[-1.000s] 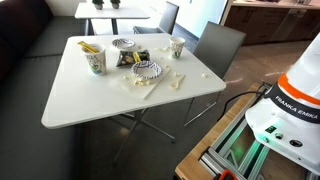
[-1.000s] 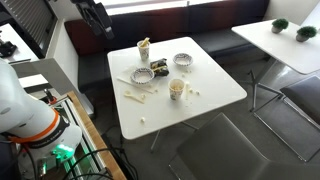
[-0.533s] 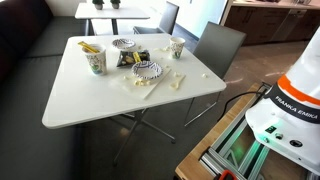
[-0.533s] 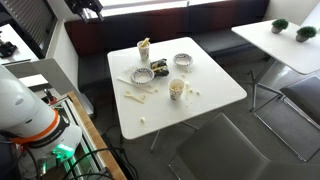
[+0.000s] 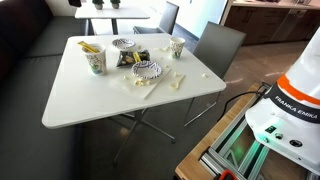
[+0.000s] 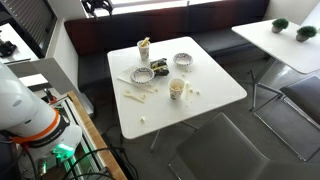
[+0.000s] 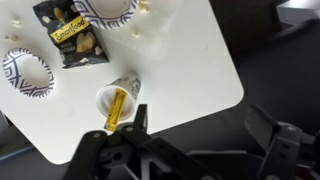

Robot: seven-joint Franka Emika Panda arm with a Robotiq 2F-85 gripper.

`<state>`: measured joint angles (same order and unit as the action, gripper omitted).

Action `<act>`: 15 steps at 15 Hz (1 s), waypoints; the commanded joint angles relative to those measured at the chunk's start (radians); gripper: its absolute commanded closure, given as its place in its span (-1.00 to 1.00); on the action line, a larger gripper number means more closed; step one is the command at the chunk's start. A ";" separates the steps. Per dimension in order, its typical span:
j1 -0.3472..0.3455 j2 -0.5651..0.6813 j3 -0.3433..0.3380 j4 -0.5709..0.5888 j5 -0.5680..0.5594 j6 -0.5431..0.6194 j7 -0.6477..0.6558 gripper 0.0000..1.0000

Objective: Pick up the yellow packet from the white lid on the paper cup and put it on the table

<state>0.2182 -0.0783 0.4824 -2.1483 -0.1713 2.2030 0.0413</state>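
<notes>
Next, my gripper goes to the yellow packet's middle, over the white lid, and closes there.
The paper cup [image 5: 95,62] stands near a far corner of the table [image 5: 90,95], and the yellow packet [image 5: 90,46] rests on its white lid. Both also show in an exterior view, cup [image 6: 144,55] and packet [image 6: 144,43]. In the wrist view the packet [image 7: 119,108] sticks out over the rim of the cup [image 7: 108,98] close to the table edge. My gripper [image 7: 200,128] is open and empty. It hangs high above the floor beside the table, apart from the cup. It shows at the top edge of an exterior view [image 6: 97,6].
Two patterned bowls [image 5: 124,44] [image 5: 147,69], a dark snack bag [image 5: 130,58], a small lidless cup [image 5: 177,47] and pale scraps [image 5: 150,82] lie on the table. Grey chairs [image 5: 218,45] stand beside it. A smaller table [image 5: 112,12] stands behind.
The gripper has come down a little and moved toward the table's corner, now only at the top edge of an exterior view. The cup, packet and other objects have not moved.
</notes>
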 commanded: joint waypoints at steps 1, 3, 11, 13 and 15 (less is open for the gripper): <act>0.048 0.061 -0.057 0.048 -0.057 0.000 0.011 -1.00; 0.053 0.157 -0.076 0.121 -0.105 0.005 0.012 -1.00; 0.061 0.213 -0.095 0.171 -0.141 0.017 0.069 -1.00; 0.055 0.252 -0.140 0.182 -0.159 0.065 0.139 -1.00; 0.049 0.293 -0.188 0.192 -0.160 0.129 0.170 -1.00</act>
<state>0.2560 0.1403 0.3622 -1.9870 -0.3028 2.2589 0.1486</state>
